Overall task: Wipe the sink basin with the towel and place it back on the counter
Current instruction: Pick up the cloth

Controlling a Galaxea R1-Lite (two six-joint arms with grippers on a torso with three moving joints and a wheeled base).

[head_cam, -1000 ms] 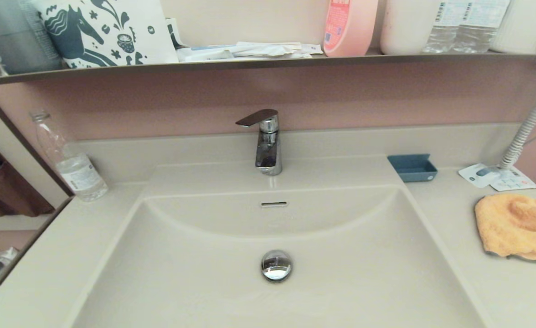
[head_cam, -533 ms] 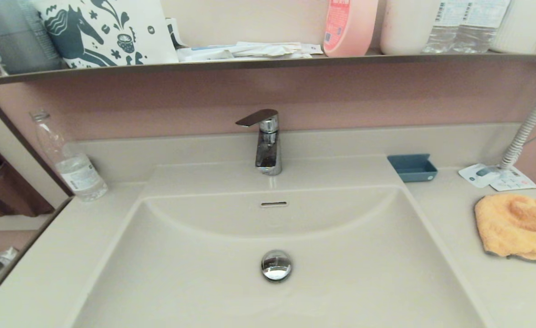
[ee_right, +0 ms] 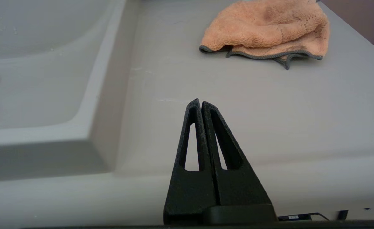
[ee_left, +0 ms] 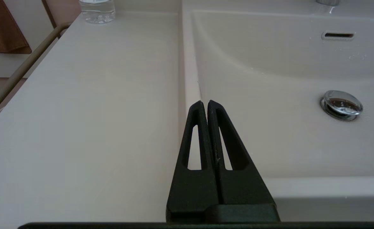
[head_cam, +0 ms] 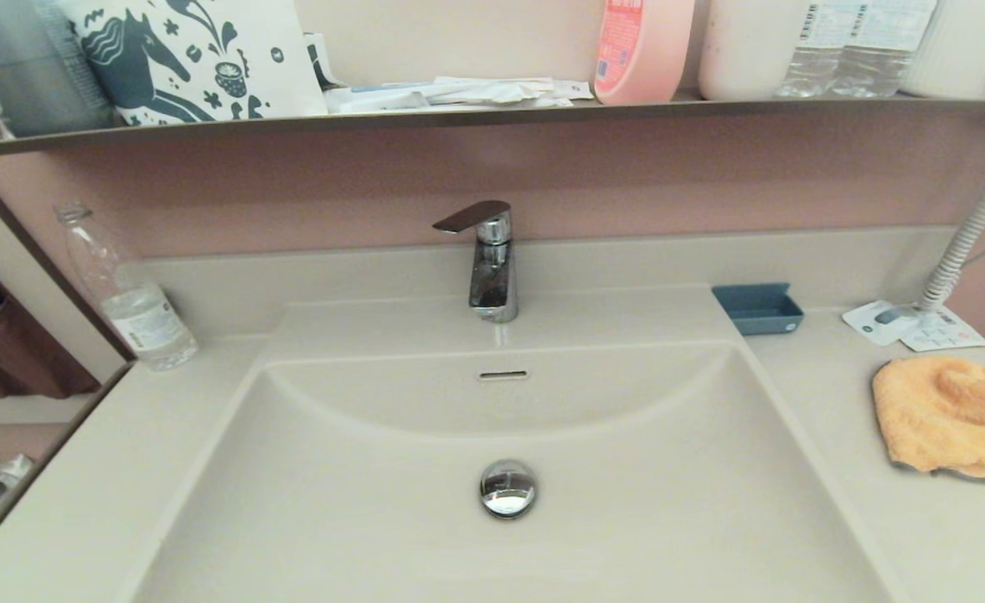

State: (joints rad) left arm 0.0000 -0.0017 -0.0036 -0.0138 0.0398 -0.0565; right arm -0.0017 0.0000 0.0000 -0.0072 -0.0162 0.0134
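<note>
The orange-peach towel has the raised fold point(ee_right: 290, 23) on its side farther from the sink basin, and my right gripper needs to close on it there.
The orange-peach towel point(head_cam: 953, 414) lies crumpled on the counter point(head_cam: 836, 402) at the right, its grey trim toward the front; in the right wrist view the towel point(ee_right: 266, 30) is far ahead of my right gripper point(ee_right: 200, 102). That gripper is shut and empty, near the counter's front edge. The beige sink basin point(head_cam: 501, 536) fills the middle, with chrome drain plug point(head_cam: 507, 488) and overflow slot point(head_cam: 503, 375). My left gripper point(ee_left: 205, 103) is shut and empty, at the basin's left rim. Neither arm shows in the head view.
A chrome faucet point(head_cam: 490, 264) stands behind the basin. A clear water bottle point(head_cam: 128, 301) is at the back left. A blue soap dish point(head_cam: 758, 308) and paper cards point(head_cam: 911, 327) sit at the back right, by a coiled cord point(head_cam: 970, 234). A cluttered shelf point(head_cam: 492, 113) hangs above.
</note>
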